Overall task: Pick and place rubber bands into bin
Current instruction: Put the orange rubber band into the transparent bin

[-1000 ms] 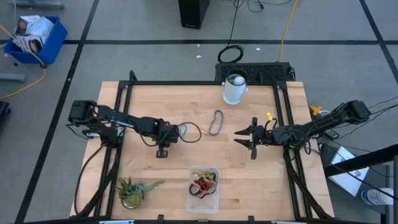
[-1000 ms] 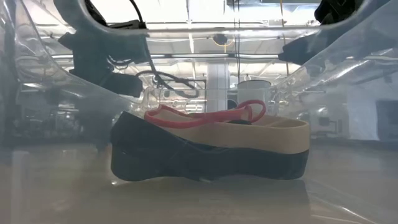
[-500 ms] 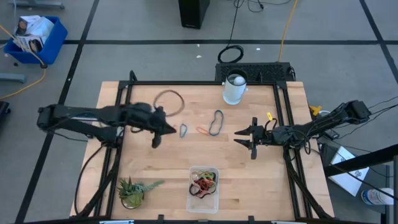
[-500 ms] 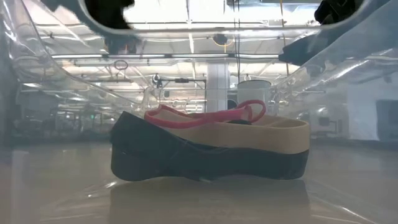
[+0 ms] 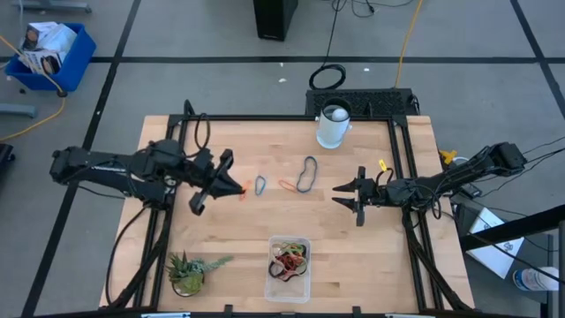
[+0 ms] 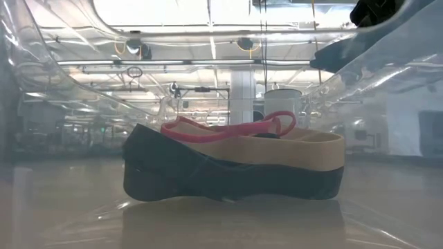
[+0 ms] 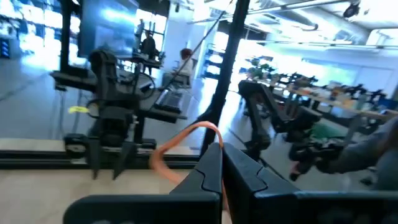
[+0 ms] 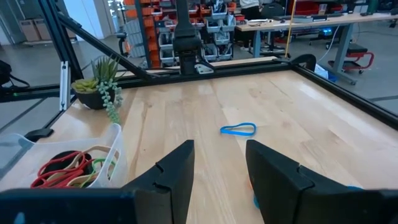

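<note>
I should let go of the orange rubber band with my left gripper on top of the red rubber bands inside the clear bin point(image 5: 287, 256).
My left gripper point(image 5: 233, 187) hangs above the table's left half, pointing level toward the right, and is shut on an orange rubber band point(image 7: 163, 149). On the wood between the arms lie a blue-grey band point(image 5: 260, 185), an orange one point(image 5: 289, 185) and a dark one point(image 5: 306, 174). The clear bin point(image 5: 289, 268) stands at the near edge with black, tan and red bands point(image 6: 235, 162) inside. My right gripper point(image 5: 341, 194) hovers open at the right, and the blue-grey band point(image 8: 238, 129) lies ahead of it. My left gripper pinches the orange band between its two shut fingertips point(image 7: 217, 163). The fingers are level and point toward the table's right. The band's free loop point(image 7: 208, 127) arches out past the fingertips, lifted clear of the table and slack.
A white cup point(image 5: 333, 125) stands at the far edge. A small potted plant point(image 5: 190, 272) sits at the near left, beside the bin. Black frame rails run along both sides of the table. Bare wood lies between the loose bands and the bin.
My left gripper has risen from the table and tipped from pointing down to level, staying shut. It has taken an orange band up with it, and the band now hangs clear of the wood. The right arm has kept still.
</note>
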`<state>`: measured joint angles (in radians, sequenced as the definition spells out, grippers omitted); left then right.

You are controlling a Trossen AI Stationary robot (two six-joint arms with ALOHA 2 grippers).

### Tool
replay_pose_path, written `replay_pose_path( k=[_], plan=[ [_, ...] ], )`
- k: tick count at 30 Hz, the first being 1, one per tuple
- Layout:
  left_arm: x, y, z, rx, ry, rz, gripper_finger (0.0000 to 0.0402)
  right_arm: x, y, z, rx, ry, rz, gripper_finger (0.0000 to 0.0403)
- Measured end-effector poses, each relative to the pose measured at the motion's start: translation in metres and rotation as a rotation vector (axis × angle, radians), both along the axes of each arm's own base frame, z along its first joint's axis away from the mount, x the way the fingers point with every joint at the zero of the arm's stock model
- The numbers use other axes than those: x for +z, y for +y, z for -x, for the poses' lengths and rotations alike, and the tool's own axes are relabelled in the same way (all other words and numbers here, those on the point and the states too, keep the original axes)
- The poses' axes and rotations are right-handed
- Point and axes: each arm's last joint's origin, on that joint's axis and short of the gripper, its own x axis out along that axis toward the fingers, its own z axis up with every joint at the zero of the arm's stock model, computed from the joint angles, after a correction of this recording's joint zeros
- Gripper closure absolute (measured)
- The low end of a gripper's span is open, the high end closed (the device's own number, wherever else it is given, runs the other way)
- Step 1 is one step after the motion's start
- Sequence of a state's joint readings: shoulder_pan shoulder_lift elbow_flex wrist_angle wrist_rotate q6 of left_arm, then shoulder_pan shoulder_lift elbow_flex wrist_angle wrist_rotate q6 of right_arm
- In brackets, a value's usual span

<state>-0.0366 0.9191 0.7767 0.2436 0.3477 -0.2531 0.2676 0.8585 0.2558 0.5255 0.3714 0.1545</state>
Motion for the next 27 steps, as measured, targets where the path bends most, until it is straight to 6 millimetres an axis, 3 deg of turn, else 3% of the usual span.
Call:
replay_pose_path(
  k=[7,12,15,20,27],
  plan=[
    [0.035,-0.020,-0.018,-0.080,0.040,-0.041,0.0398,0.000,0.000,0.000,0.005,0.005,0.046,0.0264],
    [0.061,-0.040,-0.043,-0.082,0.226,-0.176,0.0398,0.000,0.000,0.000,0.004,0.005,0.046,0.0264],
    [0.066,-0.052,-0.060,-0.067,0.368,-0.244,0.0399,0.000,0.000,0.000,0.006,0.005,0.045,0.0264],
    [0.047,-0.076,-0.095,-0.106,0.519,-0.288,0.0397,0.000,0.000,0.000,0.007,0.005,0.043,0.0264],
    [-0.008,-0.102,-0.135,-0.129,0.731,-0.261,0.0396,0.000,0.000,0.000,0.012,0.009,0.043,0.0264]
  ],
)
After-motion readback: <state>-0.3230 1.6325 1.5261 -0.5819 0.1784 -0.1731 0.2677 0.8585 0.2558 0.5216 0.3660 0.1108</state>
